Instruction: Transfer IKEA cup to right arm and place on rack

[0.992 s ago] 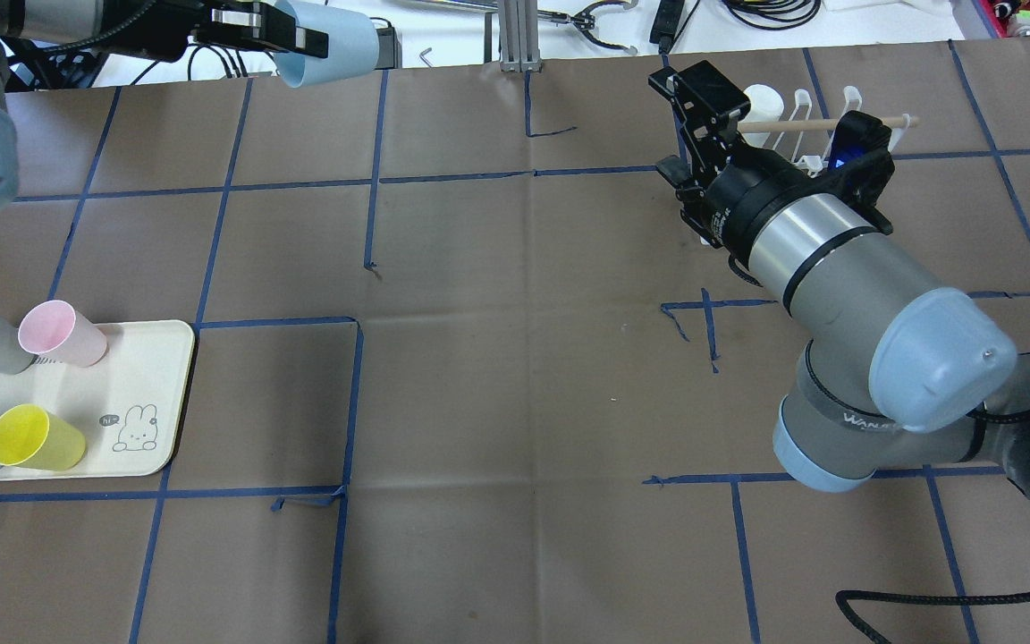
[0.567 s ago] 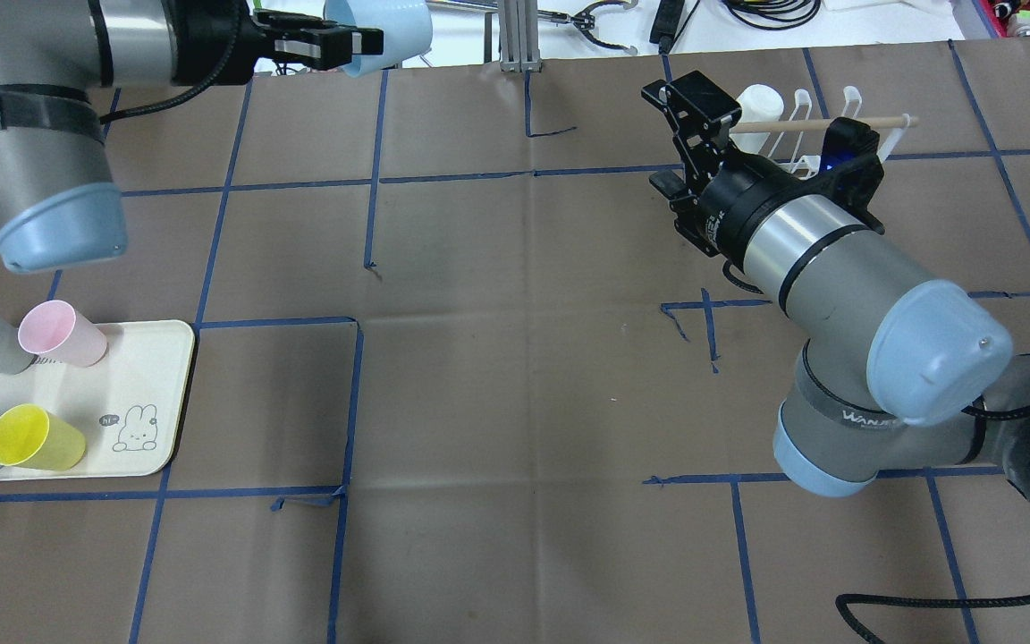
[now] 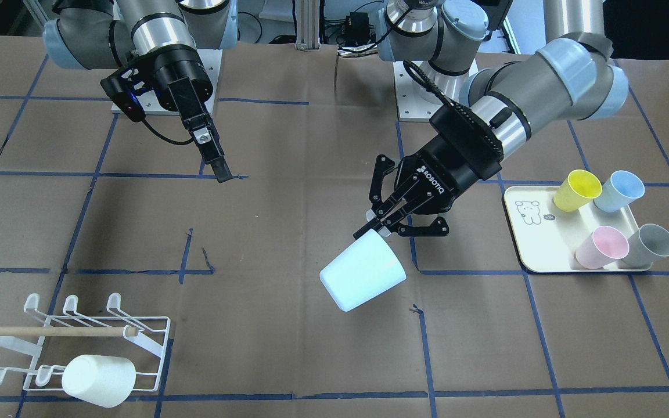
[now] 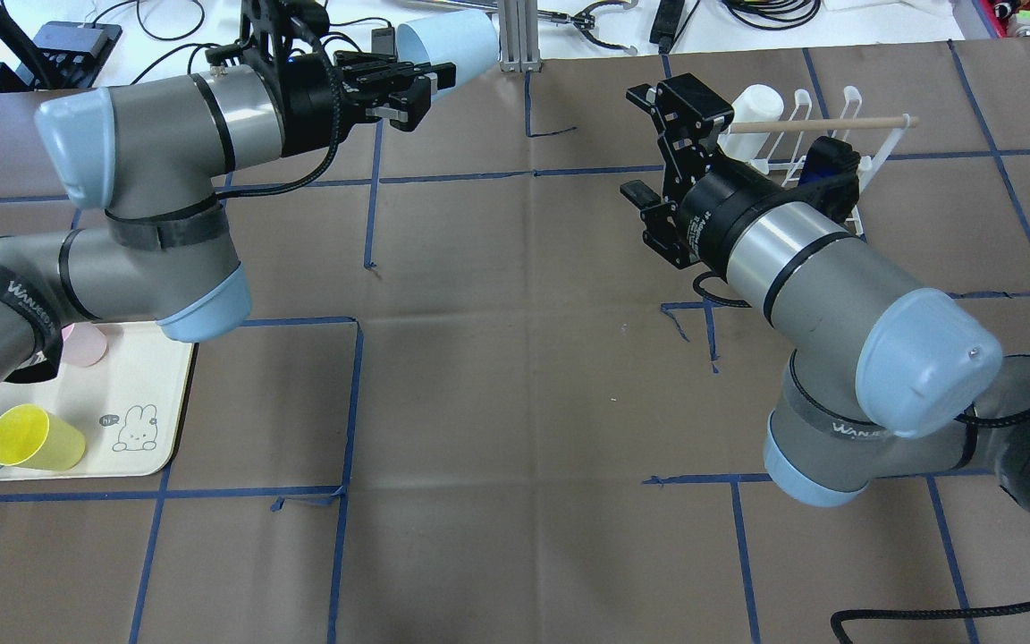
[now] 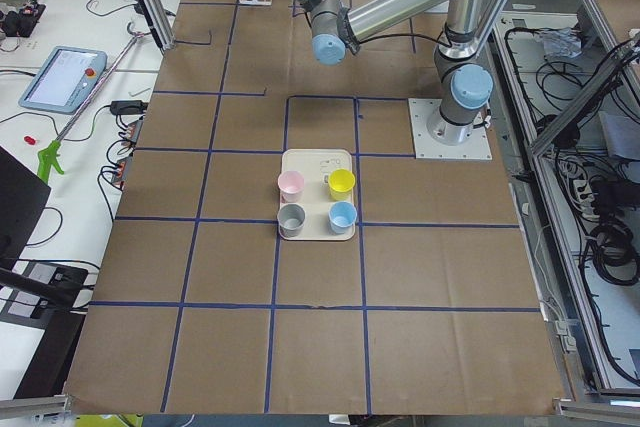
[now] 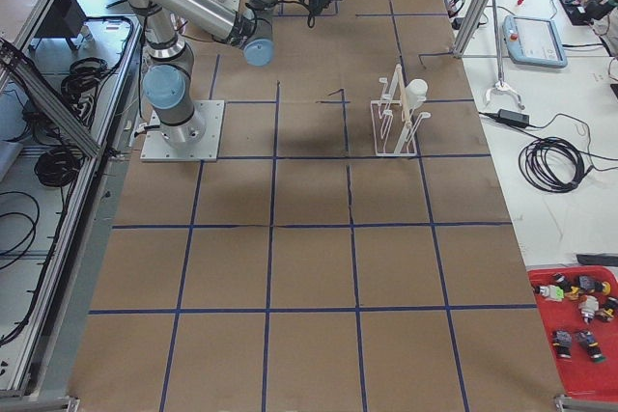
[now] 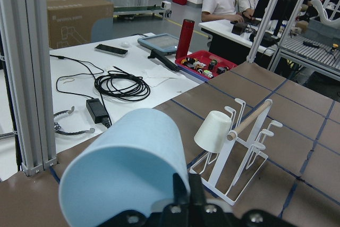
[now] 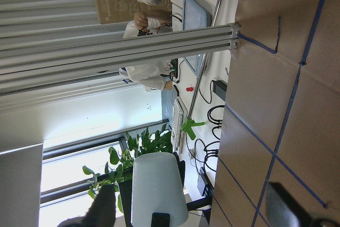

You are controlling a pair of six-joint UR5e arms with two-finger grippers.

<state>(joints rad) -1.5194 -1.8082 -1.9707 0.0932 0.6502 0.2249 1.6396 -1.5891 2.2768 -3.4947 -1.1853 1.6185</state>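
Observation:
My right gripper needs to grip the pale-blue cup's sides [image 3: 340, 283] [image 8: 156, 169] near its bottom next, because my left gripper holds the rim.
My left gripper [image 4: 415, 88] is shut on the rim of a pale-blue cup [image 4: 451, 38] and holds it on its side in the air over the table's far edge. The cup also shows in the front view [image 3: 363, 280], below the left gripper [image 3: 380, 229], and in the left wrist view [image 7: 125, 166]. My right gripper [image 4: 656, 145] is open and empty, pointing toward the cup from some way off; the right wrist view shows the cup [image 8: 158, 190] between its spread fingers. The white wire rack [image 4: 837, 148] with its wooden dowel stands behind the right wrist and carries a white cup [image 4: 758, 103].
A cream tray [image 4: 144, 420] with a rabbit drawing sits at the left, holding yellow [image 4: 34, 438], blue, pink and grey cups, partly under my left arm. An aluminium post [image 4: 513, 36] stands at the far edge near the held cup. Cables lie beyond the table.
My left arm has swung to the right, carrying the blue cup toward the table's middle. My right gripper has shifted slightly left, away from the rack, still open.

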